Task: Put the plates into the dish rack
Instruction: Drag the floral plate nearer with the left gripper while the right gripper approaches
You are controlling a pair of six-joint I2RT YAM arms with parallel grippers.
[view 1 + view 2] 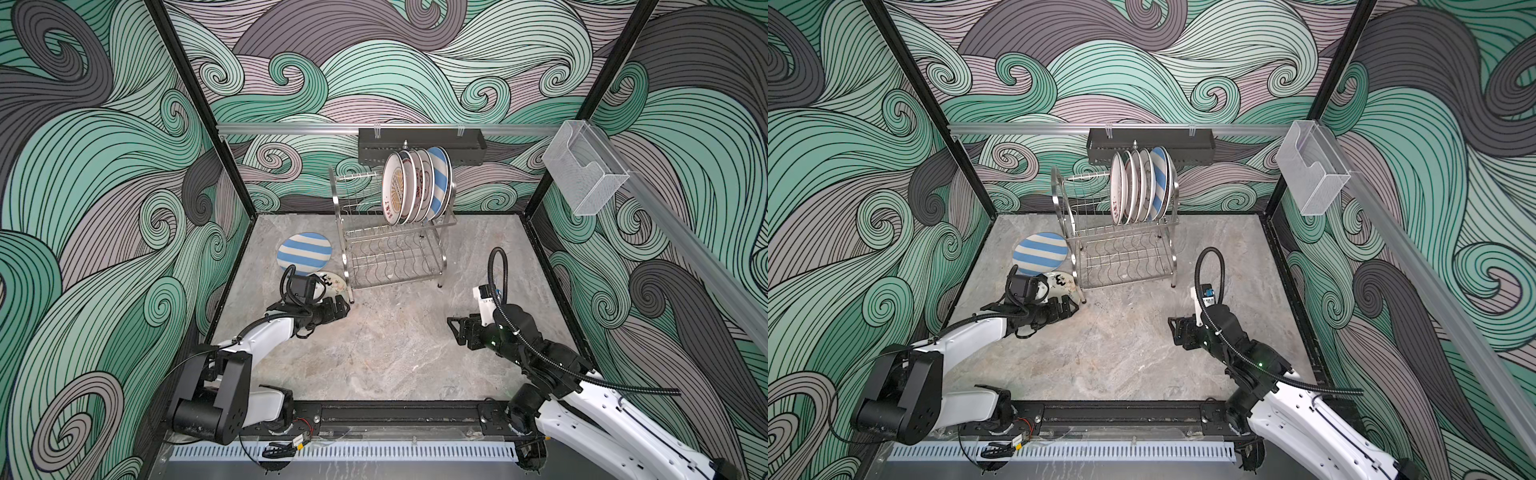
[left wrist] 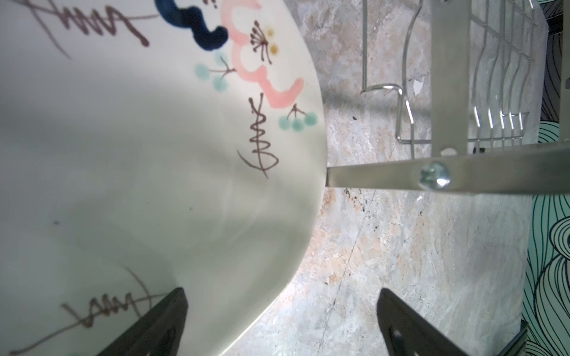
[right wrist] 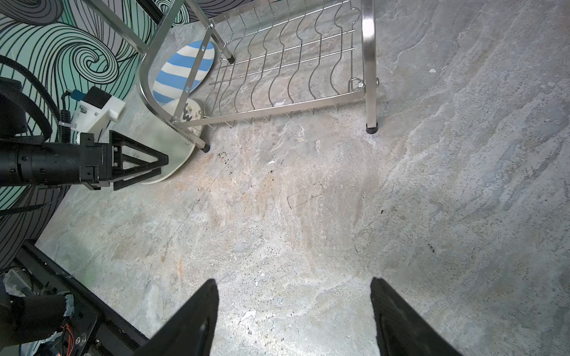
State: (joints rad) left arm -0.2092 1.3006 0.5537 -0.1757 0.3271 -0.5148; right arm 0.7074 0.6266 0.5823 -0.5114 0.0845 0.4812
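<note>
The cream plate has the rim (image 3: 188,159) that faces my right gripper, opposite my left gripper's arm. My right gripper needs to take hold of it there next.
The steel dish rack (image 1: 395,253) (image 1: 1125,257) stands at the back, with several plates (image 1: 415,187) upright in its upper tier; its lower tier (image 3: 293,61) is bare. A blue-and-white striped plate (image 1: 304,252) (image 3: 182,71) lies flat on the table left of the rack. In front of it a cream plate with a flower drawing (image 1: 332,282) (image 2: 154,154) lies with its rim against the rack's front-left leg (image 2: 385,178). My left gripper (image 1: 337,309) (image 2: 281,296) is open, with that plate's near rim between its fingers. My right gripper (image 1: 453,328) (image 3: 293,280) is open over bare table.
A black perforated tray (image 1: 419,145) hangs on the back wall above the rack. A white wire-mesh basket (image 1: 582,174) hangs on the right rail. Patterned walls close in three sides, and a black rail (image 1: 395,415) runs along the front edge.
</note>
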